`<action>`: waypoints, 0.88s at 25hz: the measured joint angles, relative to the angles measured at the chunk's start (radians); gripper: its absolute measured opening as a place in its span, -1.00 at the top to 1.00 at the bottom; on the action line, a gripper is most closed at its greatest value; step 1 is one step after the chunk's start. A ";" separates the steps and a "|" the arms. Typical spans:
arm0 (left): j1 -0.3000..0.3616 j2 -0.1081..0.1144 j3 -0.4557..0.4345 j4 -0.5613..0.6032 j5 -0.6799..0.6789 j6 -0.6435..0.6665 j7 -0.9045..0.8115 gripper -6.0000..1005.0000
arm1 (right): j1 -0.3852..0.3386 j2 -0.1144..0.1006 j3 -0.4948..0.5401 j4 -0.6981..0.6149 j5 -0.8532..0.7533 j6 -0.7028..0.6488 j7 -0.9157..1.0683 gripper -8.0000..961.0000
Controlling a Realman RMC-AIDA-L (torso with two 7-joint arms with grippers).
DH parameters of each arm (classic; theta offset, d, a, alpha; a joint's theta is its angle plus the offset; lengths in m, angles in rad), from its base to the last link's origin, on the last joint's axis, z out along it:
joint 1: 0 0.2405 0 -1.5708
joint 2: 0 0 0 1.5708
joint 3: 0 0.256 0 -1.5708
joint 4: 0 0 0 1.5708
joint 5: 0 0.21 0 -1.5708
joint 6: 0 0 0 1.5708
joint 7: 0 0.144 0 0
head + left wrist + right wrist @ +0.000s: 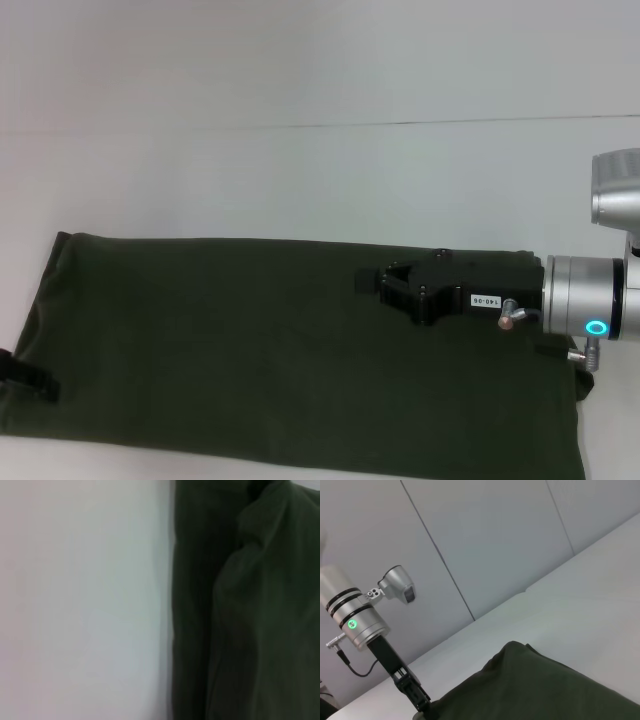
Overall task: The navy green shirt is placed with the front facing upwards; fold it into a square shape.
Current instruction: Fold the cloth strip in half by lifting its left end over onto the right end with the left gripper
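The shirt's under layer sticks out past its bunched upper layer, so next I close my left gripper on both layers together [210, 695] before folding this end over.
The navy green shirt [250, 340] lies on the white table as a long dark olive strip running left to right, with no lettering showing. My right gripper [372, 281] reaches in from the right and sits low over the strip's far right part, pointing left. Only a dark tip of my left gripper [22, 370] shows, at the shirt's left end. In the right wrist view the left gripper [417, 700] meets the edge of the shirt [545, 690] down at the table. The left wrist view is filled by bunched shirt fabric [250, 610] beside bare table.
The white table [300, 170] stretches beyond the shirt to a seam line across the back. A pale panelled wall [495, 540] stands behind the left arm. The shirt's near edge runs close to the table's front.
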State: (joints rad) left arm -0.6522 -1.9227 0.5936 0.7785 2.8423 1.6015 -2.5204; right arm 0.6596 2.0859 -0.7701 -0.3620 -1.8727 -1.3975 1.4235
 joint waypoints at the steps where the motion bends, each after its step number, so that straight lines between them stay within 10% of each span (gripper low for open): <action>1: -0.002 0.000 -0.001 -0.004 -0.004 0.000 0.002 -0.73 | 0.000 0.000 0.000 0.000 0.000 0.000 0.000 0.99; 22: -0.018 0.003 -0.003 -0.023 -0.042 -0.035 0.001 -0.52 | -0.002 0.000 0.001 0.000 0.000 -0.006 0.000 0.98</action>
State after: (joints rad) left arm -0.6707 -1.9200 0.5908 0.7556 2.8005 1.5665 -2.5193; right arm 0.6580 2.0858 -0.7693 -0.3620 -1.8725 -1.4034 1.4235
